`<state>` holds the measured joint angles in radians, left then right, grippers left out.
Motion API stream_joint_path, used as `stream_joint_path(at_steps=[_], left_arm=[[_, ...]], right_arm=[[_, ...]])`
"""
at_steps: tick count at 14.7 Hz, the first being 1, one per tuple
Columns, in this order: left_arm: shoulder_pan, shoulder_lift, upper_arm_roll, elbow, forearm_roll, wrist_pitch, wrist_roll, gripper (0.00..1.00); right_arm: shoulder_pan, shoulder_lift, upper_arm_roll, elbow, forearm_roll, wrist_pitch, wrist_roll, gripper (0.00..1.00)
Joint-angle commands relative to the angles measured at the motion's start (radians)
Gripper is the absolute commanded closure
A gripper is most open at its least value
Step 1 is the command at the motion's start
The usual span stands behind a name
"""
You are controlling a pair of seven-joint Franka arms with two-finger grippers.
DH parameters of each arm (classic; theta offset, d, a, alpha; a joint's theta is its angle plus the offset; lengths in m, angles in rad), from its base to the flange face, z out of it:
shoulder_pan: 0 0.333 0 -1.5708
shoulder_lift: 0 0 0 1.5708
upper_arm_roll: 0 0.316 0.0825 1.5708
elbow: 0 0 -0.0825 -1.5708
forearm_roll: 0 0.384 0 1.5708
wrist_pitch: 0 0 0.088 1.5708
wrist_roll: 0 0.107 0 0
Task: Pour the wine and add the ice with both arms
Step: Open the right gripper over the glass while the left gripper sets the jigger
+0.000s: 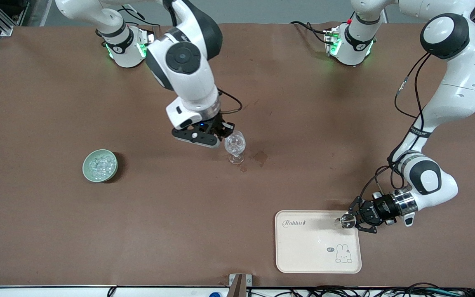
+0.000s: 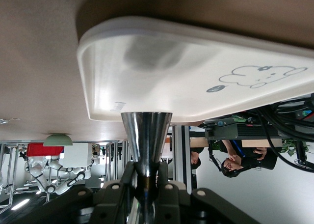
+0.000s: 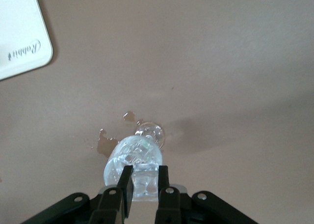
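My right gripper will release the clear ice cube in the bowl of the clear stemmed glass (image 1: 235, 143) (image 3: 134, 161).
A clear stemmed glass (image 1: 235, 145) stands mid-table, with glinting chunks in its bowl. My right gripper (image 1: 221, 133) hangs right over its rim, shut on a clear ice cube (image 3: 145, 181). The glass (image 3: 128, 157) shows just under the fingers in the right wrist view. A green bowl (image 1: 99, 165) of ice (image 1: 99, 164) sits toward the right arm's end. My left gripper (image 1: 355, 220) is low at the edge of a cream tray (image 1: 318, 247). It is shut on a shiny cone-shaped vessel (image 2: 146, 130), which is held above the tray's rim (image 2: 98, 111).
Small wet stains (image 1: 259, 157) mark the brown table beside the glass's foot, and they also show in the right wrist view (image 3: 104, 144). The tray (image 3: 19, 32) lies near the front edge, toward the left arm's end.
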<state>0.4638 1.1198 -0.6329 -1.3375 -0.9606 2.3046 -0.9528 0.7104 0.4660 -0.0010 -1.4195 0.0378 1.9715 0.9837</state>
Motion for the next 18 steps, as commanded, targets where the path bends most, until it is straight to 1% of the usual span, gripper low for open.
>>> stream_joint_path(at_steps=[1, 4, 6, 7, 8, 9, 11, 12, 13, 15, 16, 17, 18], left_arm=[[-0.02, 0.057, -0.002, 0.063, -0.024, 0.009, 0.019, 0.99], [-0.02, 0.087, -0.002, 0.072, -0.024, 0.009, 0.037, 0.99], [-0.02, 0.091, -0.001, 0.07, -0.023, 0.009, 0.039, 0.99], [-0.019, 0.091, -0.001, 0.069, -0.023, 0.007, 0.037, 0.98], [-0.019, 0.089, -0.001, 0.067, -0.023, 0.007, 0.039, 0.91], [-0.019, 0.087, 0.001, 0.064, -0.02, 0.003, 0.048, 0.74], [-0.008, 0.081, 0.006, 0.06, -0.013, -0.001, 0.084, 0.23], [-0.004, 0.077, 0.007, 0.06, -0.013, -0.002, 0.075, 0.02], [0.002, 0.066, 0.007, 0.057, -0.009, -0.007, 0.075, 0.0], [0.018, 0.037, 0.012, 0.035, 0.006, -0.043, 0.075, 0.0], [0.036, 0.025, 0.021, 0.032, 0.04, -0.08, 0.074, 0.0], [0.056, 0.015, 0.024, 0.031, 0.104, -0.124, 0.074, 0.0], [0.081, -0.001, 0.024, 0.029, 0.181, -0.16, 0.074, 0.0]], right_arm=[[0.043, 0.051, -0.011, 0.045, 0.002, -0.008, 0.044, 0.99], [0.073, 0.077, -0.011, 0.045, 0.001, -0.008, 0.044, 0.99], [0.073, 0.082, -0.011, 0.045, -0.001, -0.006, 0.038, 0.98], [0.072, 0.082, -0.013, 0.047, -0.003, -0.005, 0.038, 0.98], [0.067, 0.085, -0.013, 0.051, -0.006, 0.0, 0.033, 0.98], [0.066, 0.095, -0.013, 0.056, -0.007, 0.024, 0.03, 0.98], [0.066, 0.111, -0.013, 0.057, -0.009, 0.067, 0.032, 0.98], [0.064, 0.115, -0.013, 0.057, -0.009, 0.07, 0.032, 0.98], [0.064, 0.115, -0.014, 0.057, -0.01, 0.07, 0.032, 0.98], [0.066, 0.117, -0.014, 0.056, -0.013, 0.069, 0.032, 0.96], [0.069, 0.117, -0.014, 0.054, -0.013, 0.067, 0.032, 0.93], [0.072, 0.115, -0.014, 0.054, -0.018, 0.066, 0.032, 0.88], [0.072, 0.115, -0.014, 0.056, -0.018, 0.063, 0.03, 0.78]])
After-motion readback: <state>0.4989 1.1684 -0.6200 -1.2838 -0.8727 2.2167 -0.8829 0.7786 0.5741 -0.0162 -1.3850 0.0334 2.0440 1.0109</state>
